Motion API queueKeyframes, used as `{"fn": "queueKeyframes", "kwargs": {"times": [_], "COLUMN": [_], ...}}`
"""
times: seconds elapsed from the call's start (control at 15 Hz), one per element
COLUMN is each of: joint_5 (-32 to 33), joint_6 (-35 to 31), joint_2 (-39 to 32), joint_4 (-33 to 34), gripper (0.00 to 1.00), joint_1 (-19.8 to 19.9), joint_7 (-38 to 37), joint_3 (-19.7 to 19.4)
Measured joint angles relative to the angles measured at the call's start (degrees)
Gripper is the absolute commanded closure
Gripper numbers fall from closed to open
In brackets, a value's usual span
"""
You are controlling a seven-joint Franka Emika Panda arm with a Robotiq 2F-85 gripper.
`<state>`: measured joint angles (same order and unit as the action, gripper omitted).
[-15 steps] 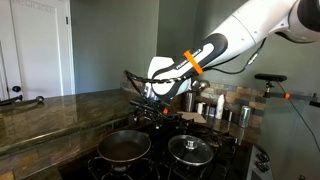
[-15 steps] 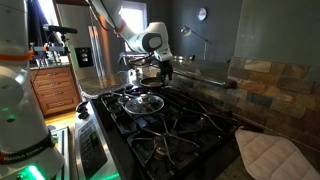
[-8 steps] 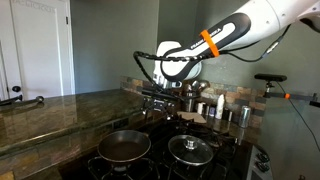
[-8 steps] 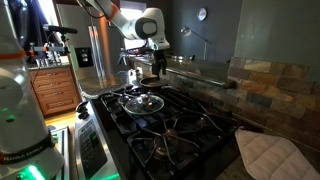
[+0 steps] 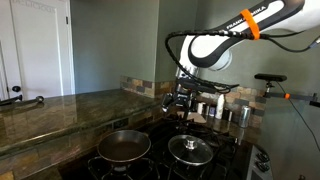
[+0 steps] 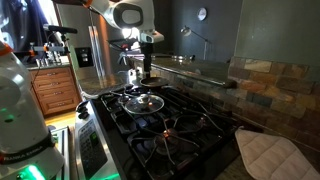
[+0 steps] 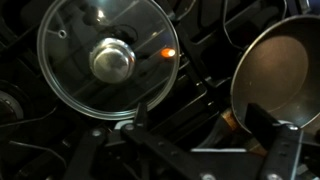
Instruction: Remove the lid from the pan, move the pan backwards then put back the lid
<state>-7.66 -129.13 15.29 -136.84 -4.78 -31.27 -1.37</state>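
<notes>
The robot's gripper will next go to the glass lid's knob [image 5: 190,144] [image 7: 112,61] and close there, because the lid has to go back on the pan.
The pan [image 5: 122,146] sits uncovered on a front burner, dark with a brownish inside, and shows at the right edge of the wrist view [image 7: 275,72]. The glass lid [image 5: 190,150] with its metal rim and small knob lies flat on the burner beside it, apart from the pan. It also shows in the wrist view [image 7: 108,60] and in an exterior view [image 6: 143,101]. My gripper [image 5: 182,100] hangs open well above the stove, over the gap between lid and pan. Nothing is between its fingers [image 7: 140,112], only black grate below.
Black burner grates [image 6: 190,130] cover the stove top. Steel canisters [image 5: 222,108] stand at the back by the tiled wall. A stone counter [image 5: 50,112] runs along one side. A pale quilted mitt [image 6: 268,152] lies at the stove's near corner.
The arm has swung sideways and risen, from above the pan's side of the stove toward the lid's side. The gripper stayed open and empty. Pan and lid have not moved.
</notes>
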Motion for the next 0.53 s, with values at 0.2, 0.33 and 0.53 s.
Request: {"fn": "queueKeyframes", "kwargs": {"times": [0.2,0.33,0.53], "joint_5": [-2.06,-2.02,0.69], "joint_6": [4.09,7.25,7.17], "joint_2": [5.48,7.91,10.13], "joint_4": [-4.87,-6.81,-9.24], "gripper": [0.0,0.0,0.0], "joint_1": [1.23,2.26,3.82], "joint_7": [11.97,16.96,20.42], "joint_3": [-0.68,-0.95,-0.5]}}
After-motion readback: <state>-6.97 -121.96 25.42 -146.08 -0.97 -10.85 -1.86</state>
